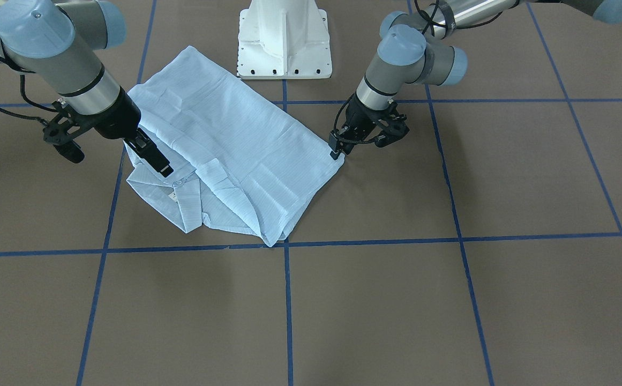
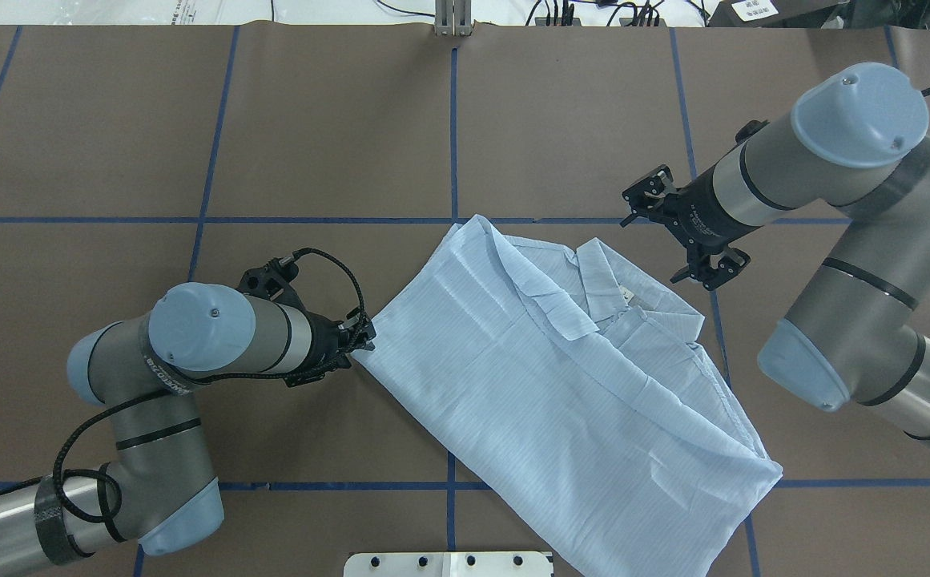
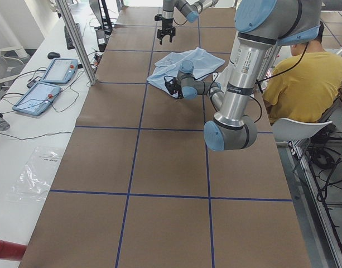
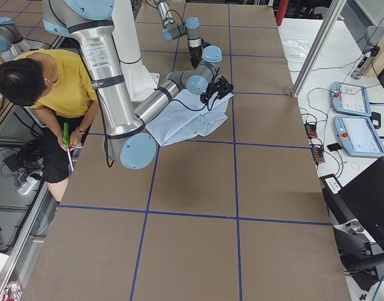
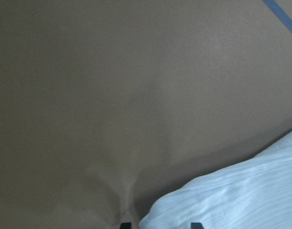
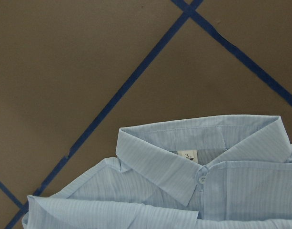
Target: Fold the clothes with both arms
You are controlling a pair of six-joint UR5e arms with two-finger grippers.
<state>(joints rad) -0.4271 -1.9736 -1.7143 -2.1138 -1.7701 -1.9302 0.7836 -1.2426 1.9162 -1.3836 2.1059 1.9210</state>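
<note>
My left gripper will release the shirt's side corner on bare table (image 1: 383, 308) past the blue tape farthest from the pedestal. The shirt now lies in the table's middle.
The pale blue striped shirt (image 1: 235, 150) lies partly folded in the table's middle (image 2: 561, 385). Its collar (image 6: 155, 162), white neck label (image 6: 186, 155) and one button show in the right wrist view. My left gripper (image 1: 336, 154) is low at the shirt's side corner (image 2: 367, 340). Its fingertips (image 5: 160, 225) stand apart, with the shirt's edge (image 5: 241, 200) between them. My right gripper (image 1: 163, 169) hangs above the table just beyond the collar and holds nothing. Its fingers do not show in its own wrist view.
The white pedestal base (image 1: 284, 43) stands just behind the shirt. Blue tape lines (image 1: 287, 300) cross the brown table. A person in a yellow shirt (image 3: 304, 78) sits beside the robot. Two tablets (image 3: 48, 84) and an aluminium post (image 3: 76, 42) stand along the far side.
</note>
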